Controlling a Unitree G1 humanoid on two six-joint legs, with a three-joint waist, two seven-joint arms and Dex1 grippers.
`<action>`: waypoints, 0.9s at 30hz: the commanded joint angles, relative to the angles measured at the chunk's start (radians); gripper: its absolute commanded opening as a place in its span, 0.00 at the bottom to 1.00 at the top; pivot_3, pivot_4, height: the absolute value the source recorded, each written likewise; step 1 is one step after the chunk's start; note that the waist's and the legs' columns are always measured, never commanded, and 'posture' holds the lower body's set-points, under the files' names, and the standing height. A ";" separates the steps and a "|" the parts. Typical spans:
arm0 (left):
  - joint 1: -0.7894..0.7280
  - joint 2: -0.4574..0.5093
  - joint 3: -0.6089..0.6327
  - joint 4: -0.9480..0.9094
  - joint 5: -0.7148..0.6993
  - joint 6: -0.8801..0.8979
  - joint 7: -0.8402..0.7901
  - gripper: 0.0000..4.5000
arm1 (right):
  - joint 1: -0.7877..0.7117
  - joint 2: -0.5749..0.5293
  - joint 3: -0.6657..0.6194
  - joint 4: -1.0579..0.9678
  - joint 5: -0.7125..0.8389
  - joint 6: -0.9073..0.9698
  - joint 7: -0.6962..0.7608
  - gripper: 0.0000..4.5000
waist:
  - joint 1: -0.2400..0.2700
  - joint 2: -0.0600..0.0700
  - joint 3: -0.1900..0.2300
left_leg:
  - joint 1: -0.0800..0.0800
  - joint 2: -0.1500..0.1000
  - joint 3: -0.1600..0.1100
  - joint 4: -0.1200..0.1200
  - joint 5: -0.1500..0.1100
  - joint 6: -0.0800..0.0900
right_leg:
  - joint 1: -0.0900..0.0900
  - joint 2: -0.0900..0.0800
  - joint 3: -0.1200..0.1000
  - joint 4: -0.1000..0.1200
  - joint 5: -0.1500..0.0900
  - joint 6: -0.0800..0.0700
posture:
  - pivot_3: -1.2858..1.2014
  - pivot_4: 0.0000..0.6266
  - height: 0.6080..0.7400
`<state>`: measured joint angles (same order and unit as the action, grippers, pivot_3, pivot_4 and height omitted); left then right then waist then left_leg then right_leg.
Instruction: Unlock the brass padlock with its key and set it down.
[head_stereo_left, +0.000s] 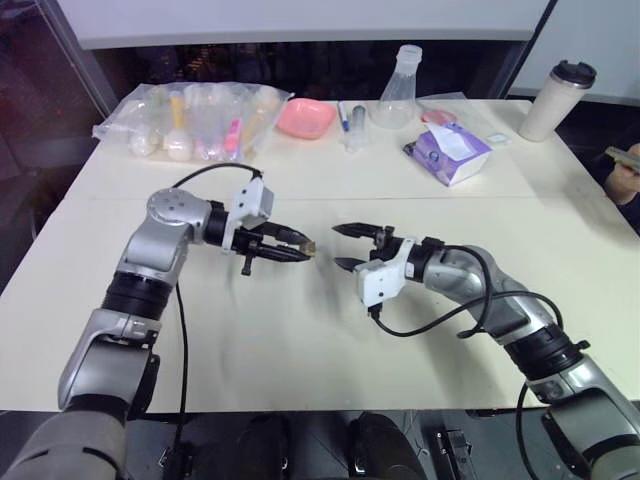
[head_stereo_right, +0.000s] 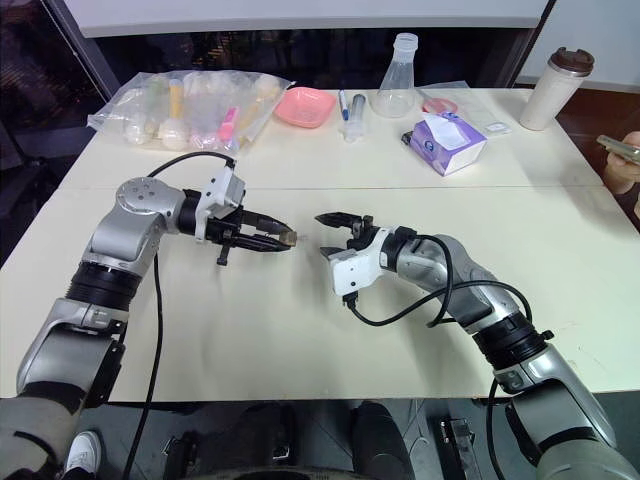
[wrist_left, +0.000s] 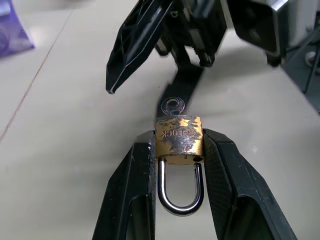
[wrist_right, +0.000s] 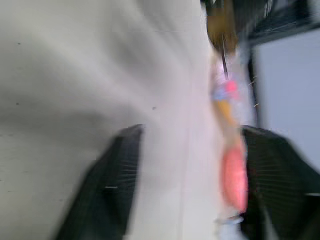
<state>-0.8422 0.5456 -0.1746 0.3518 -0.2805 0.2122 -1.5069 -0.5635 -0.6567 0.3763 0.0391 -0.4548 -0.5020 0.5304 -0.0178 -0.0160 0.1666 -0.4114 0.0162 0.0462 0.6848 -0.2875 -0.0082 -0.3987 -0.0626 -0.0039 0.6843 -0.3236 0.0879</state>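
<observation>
The shackle loops back between the fingers of my left gripper, so next my right gripper takes the padlock by its key end (wrist_left: 172, 106) before my left gripper lets go and pushes the shackle aside with closed fingers.
My left gripper (wrist_left: 177, 150) is shut on the brass padlock (wrist_left: 178, 139), pinching its small gold body between the two fingertips above the table. The silvery shackle (wrist_left: 180, 192) loops back between the fingers. A small silver key (wrist_left: 172, 105) sticks out of the padlock's far end. In the left eye view the padlock (head_stereo_left: 311, 247) hangs at the tip of the left gripper (head_stereo_left: 304, 251). Just to its right, my right gripper (head_stereo_left: 346, 248) stands open, a short gap away from the key, with nothing between its fingers (wrist_right: 110, 190).
Along the table's far side lie a clear bag of items (head_stereo_left: 195, 120), a pink bowl (head_stereo_left: 305, 118), a glass flask (head_stereo_left: 395, 95), a purple tissue pack (head_stereo_left: 452, 152) and a travel cup (head_stereo_left: 557, 100). A person's hand (head_stereo_left: 625, 165) holds a phone at the right edge.
</observation>
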 joint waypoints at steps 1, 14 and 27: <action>-0.022 0.006 0.020 -0.016 -0.033 0.025 -0.020 0.17 | -0.024 -0.001 -0.031 -0.019 0.007 -0.091 -0.032 0.77 | 0.000 0.000 0.000 | 0.000 0.000 0.000 0.000 0.000 0.000 | 0.000 0.000 0.000 0.000 0.000 0.000 | 0.52 0.24 0.81; -0.052 0.006 0.002 0.009 -0.025 0.039 -0.065 0.17 | -0.071 0.042 -0.016 0.019 -0.063 -0.208 -0.087 0.77 | 0.003 0.000 0.000 | 0.000 0.000 0.000 0.000 0.000 -0.001 | 0.000 0.000 0.000 0.000 0.000 0.000 | 0.52 0.24 0.81; -0.049 0.000 -0.001 -0.011 -0.026 0.065 -0.075 0.17 | -0.108 0.073 -0.005 0.060 -0.102 -0.250 -0.097 0.01 | 0.003 0.000 0.000 | 0.000 0.000 0.000 0.000 0.001 -0.001 | 0.000 0.000 0.000 0.000 0.000 0.000 | 0.52 0.24 0.81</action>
<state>-0.8726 0.5469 -0.1796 0.3714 -0.2952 0.2800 -1.5773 -0.6462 -0.5959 0.3828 0.1199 -0.5635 -0.7401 0.4459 -0.0152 -0.0160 0.1666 -0.4112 0.0161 0.0465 0.6852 -0.2870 -0.0091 -0.3983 -0.0630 -0.0037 0.6846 -0.3236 0.0879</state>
